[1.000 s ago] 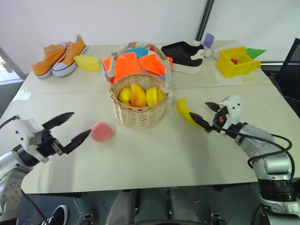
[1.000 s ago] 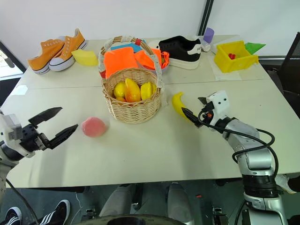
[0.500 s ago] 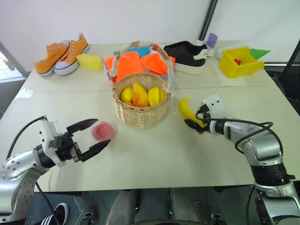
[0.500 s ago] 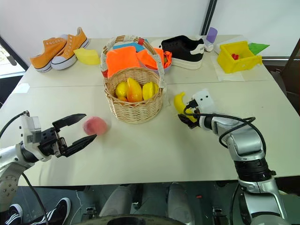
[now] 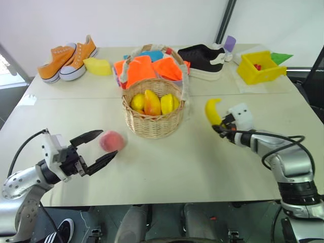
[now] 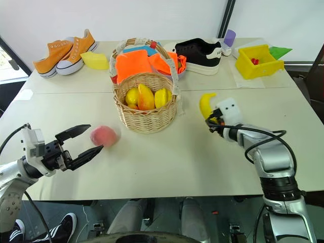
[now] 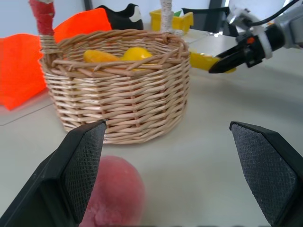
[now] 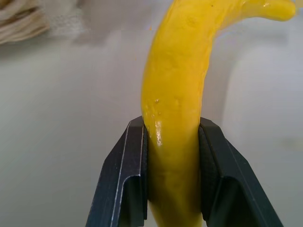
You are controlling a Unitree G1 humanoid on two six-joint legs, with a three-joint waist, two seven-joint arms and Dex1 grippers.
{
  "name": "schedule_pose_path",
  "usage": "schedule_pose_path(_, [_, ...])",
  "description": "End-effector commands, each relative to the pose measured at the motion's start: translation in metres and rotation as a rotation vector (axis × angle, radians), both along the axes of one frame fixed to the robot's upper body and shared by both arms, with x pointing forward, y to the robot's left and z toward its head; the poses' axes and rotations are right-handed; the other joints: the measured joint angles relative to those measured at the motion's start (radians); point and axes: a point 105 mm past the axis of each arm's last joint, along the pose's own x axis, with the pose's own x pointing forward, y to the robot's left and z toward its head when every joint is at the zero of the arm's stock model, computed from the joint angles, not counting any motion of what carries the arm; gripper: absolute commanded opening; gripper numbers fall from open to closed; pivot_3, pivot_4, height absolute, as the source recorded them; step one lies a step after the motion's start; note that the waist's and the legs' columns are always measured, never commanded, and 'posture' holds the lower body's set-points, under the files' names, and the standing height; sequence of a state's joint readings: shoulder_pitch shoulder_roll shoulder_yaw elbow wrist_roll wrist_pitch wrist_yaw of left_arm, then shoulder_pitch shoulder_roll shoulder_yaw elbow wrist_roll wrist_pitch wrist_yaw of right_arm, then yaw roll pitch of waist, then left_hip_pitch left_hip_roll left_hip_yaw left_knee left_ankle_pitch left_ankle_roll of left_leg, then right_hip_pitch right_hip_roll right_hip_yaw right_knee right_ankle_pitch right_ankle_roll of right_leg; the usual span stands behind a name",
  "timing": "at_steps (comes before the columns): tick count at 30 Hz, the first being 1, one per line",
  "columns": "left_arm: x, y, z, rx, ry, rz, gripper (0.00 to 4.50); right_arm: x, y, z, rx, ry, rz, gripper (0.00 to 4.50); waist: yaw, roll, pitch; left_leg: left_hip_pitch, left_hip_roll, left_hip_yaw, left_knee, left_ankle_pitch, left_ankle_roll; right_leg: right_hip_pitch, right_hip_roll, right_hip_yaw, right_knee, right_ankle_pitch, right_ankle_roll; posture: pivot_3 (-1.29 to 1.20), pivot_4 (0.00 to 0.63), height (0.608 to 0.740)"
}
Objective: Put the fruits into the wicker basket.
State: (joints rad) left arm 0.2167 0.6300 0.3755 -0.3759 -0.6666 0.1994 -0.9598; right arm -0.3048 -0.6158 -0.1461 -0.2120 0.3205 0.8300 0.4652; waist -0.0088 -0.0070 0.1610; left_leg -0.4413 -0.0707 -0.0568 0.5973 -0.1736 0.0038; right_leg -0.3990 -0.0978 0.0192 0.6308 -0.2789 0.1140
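Note:
I will use my right gripper to set the banana down on the mango-like fruits inside the wicker basket (image 5: 140, 103), over toward the side where the peach is.
The wicker basket (image 5: 152, 124) stands mid-table with yellow-orange mango-like fruits (image 5: 150, 103) inside. To its right, my right gripper (image 5: 221, 127) is shut on the near part of the banana (image 5: 212, 111), which is held roughly level, its free end pointing to the back of the table; both black fingers (image 8: 130, 179) clamp the banana (image 8: 177, 109). Left of the basket, the pink-red peach (image 5: 112, 141) lies on the table. My left gripper (image 5: 108, 144) is open, its fingertips on either side of the peach (image 7: 113, 198), which sits close to one finger (image 7: 80, 161).
Along the back of the table are orange sneakers (image 5: 66, 56), a pale yellow block (image 5: 97, 66), orange cloths (image 5: 147, 68), a black shoe (image 5: 205, 58), a purple cup (image 5: 228, 43) and a yellow bin (image 5: 259, 67). Bare tabletop (image 5: 167, 162) lies in front of the basket.
My right gripper has shut on the banana, turning it to point more toward the back and shifting it a little to the right. The left gripper stays open at the peach.

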Motion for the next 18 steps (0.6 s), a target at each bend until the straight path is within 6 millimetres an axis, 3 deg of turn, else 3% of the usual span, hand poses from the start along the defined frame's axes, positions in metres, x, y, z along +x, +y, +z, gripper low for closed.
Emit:
schedule_pose_path(1, [0.003,0.004,0.011,-0.019,-0.058,0.012,4.5,-0.018,0.022,0.047,0.147,-0.227,0.121,0.73,-0.002,0.0,0.0,0.0,0.0,0.0,0.0,0.0,0.0,0.0,0.0,0.0,0.0,0.0,0.0,0.0,0.15,0.74])
schedule_pose_path(3, [0.006,0.006,0.01,-0.02,-0.071,0.027,4.5,-0.038,0.039,0.055,0.219,-0.288,0.241,0.73,-0.002,0.0,0.0,0.0,0.001,-0.001,0.0,0.0,0.0,0.0,0.001,0.0,0.001,0.0,0.0,0.0,0.15,0.74])
schedule_pose_path(6, [0.011,0.012,0.009,-0.023,-0.083,0.05,4.5,-0.064,0.046,0.055,0.262,-0.312,0.376,0.73,-0.002,0.0,0.0,0.0,0.001,-0.001,-0.001,0.0,0.0,0.0,0.001,-0.001,0.001,0.0,0.0,0.0,0.15,0.74])
schedule_pose_path(10, [0.013,0.017,0.007,-0.012,-0.084,0.06,4.5,-0.092,0.066,0.059,0.236,-0.375,0.549,0.73,-0.002,0.0,0.0,0.0,0.0,-0.001,0.001,0.0,0.0,0.002,0.0,-0.001,0.0,0.0,0.0,0.0,0.15,0.74])
schedule_pose_path(15, [0.013,0.021,0.005,-0.005,-0.077,0.081,4.5,-0.097,0.099,0.049,0.067,-0.364,0.742,0.73,-0.008,0.0,0.0,0.001,0.001,-0.001,0.001,-0.001,-0.002,0.001,0.0,0.0,0.0,0.0,0.0,0.0,0.15,0.74])
schedule_pose_path(18, [0.01,0.023,0.001,-0.001,-0.072,0.093,4.5,-0.078,0.113,0.059,0.066,-0.33,0.763,0.73,-0.009,0.0,0.0,0.001,0.001,-0.001,0.001,-0.001,-0.002,0.0,0.0,0.0,0.0,0.0,0.0,0.0,0.15,0.74])
